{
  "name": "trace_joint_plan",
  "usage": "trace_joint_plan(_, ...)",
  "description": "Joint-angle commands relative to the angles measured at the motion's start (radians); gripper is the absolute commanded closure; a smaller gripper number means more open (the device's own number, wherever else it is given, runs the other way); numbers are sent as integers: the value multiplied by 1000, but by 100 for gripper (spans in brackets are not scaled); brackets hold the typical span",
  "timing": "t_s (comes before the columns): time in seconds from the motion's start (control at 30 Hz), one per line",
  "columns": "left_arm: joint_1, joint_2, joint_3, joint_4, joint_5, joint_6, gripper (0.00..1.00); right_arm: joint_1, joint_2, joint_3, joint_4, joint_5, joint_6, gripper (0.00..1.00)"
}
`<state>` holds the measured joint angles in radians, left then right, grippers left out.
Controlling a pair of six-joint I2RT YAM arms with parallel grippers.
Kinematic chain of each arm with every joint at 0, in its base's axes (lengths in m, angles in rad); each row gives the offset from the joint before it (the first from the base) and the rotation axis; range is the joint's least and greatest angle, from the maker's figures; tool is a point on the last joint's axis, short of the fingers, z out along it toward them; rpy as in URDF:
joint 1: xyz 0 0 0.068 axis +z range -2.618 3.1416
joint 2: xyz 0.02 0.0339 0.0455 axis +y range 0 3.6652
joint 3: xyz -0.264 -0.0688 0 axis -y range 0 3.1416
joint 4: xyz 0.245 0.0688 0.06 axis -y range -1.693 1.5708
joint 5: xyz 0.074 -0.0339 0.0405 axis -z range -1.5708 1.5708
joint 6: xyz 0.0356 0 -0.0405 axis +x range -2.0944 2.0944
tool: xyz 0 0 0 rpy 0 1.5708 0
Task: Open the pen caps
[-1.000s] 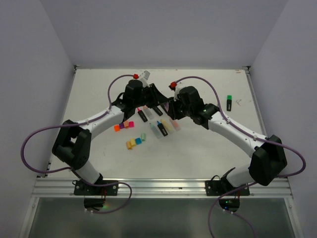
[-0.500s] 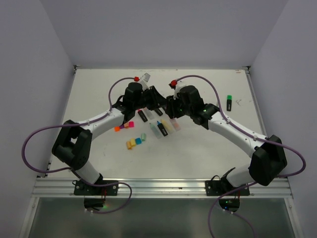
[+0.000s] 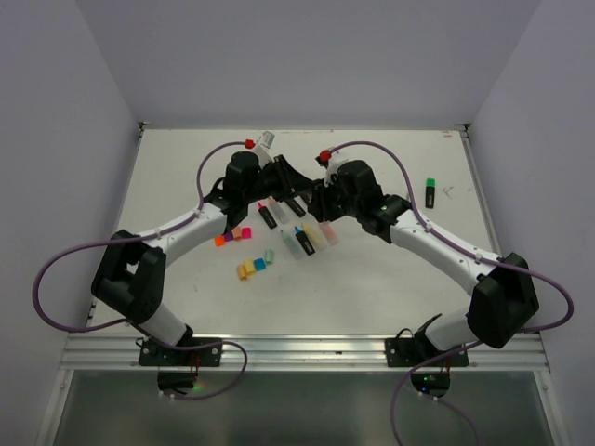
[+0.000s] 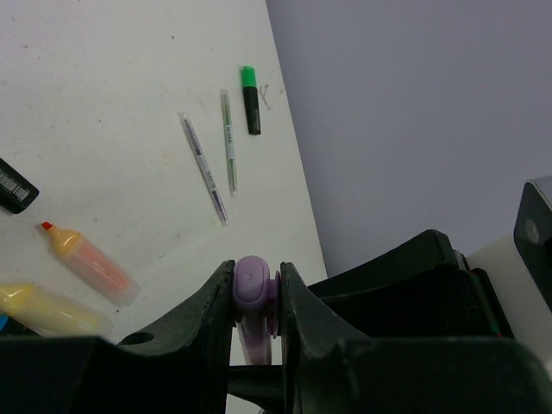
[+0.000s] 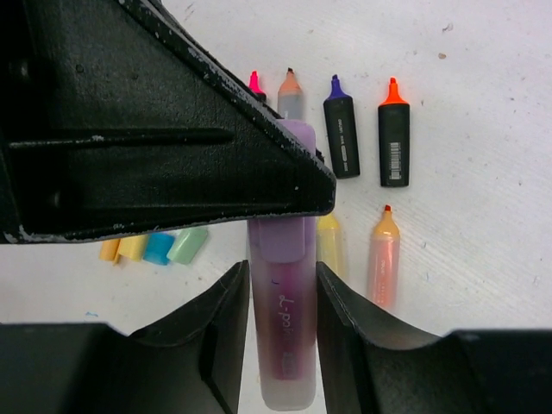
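Note:
The robot's left gripper should release the purple cap on bare table (image 3: 300, 298) between the blue-tipped highlighter and the metal rail.
A pastel purple highlighter (image 5: 283, 345) is held in the air between both grippers. My right gripper (image 5: 282, 297) is shut on its body. My left gripper (image 4: 256, 280) is shut on its purple cap (image 4: 250, 285), which sits on the end of the body (image 5: 286, 237). In the top view the two grippers meet above the table's middle, left (image 3: 294, 186) and right (image 3: 318, 195). Loose caps lie on the table: pink, orange and purple (image 3: 232, 236), then yellow, blue and green (image 3: 253, 267), the last three also in the right wrist view (image 5: 157, 247).
Several uncapped highlighters (image 3: 299, 232), black and pastel, lie in a row under the grippers (image 5: 384, 254). A capped green highlighter (image 3: 431, 190) (image 4: 250, 99) lies at the far right beside two thin pens (image 4: 207, 172). Walls close the table's back and sides.
Both grippers stay joined on the purple highlighter. The left gripper has shifted slightly to the left and the right one has hardly moved.

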<state>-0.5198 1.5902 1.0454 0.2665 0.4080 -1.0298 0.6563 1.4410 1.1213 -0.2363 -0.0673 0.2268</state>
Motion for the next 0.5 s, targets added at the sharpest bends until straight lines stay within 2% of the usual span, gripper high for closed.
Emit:
trace_joint_plan(0.0,12,-33,8,51,18,-12,100,6,-7,-3,45,-28,2,62)
trace_joint_plan(0.03,12,-32,10,53,21,-12,100,6,-5,-5,45,-20,0,64)
trace_joint_plan(0.07,14,-29,11,53,22,-13,100,6,-5,-5,48,-22,2,71)
trace_joint_plan(0.1,14,-29,11,54,22,-13,100,5,5,-2,45,-20,2,97)
trace_joint_plan(0.13,14,-29,15,56,18,-12,100,5,13,11,26,-11,6,100)
trace_joint_plan(0.3,61,13,102,-3,-32,46,100,51,24,-18,-24,38,22,100)
trace_joint_plan(0.4,179,56,191,-10,-38,40,100,100,-17,-93,-34,90,49,100)
trace_joint_plan(0.47,214,82,301,-48,-79,78,100,105,-60,-127,-38,89,59,100)
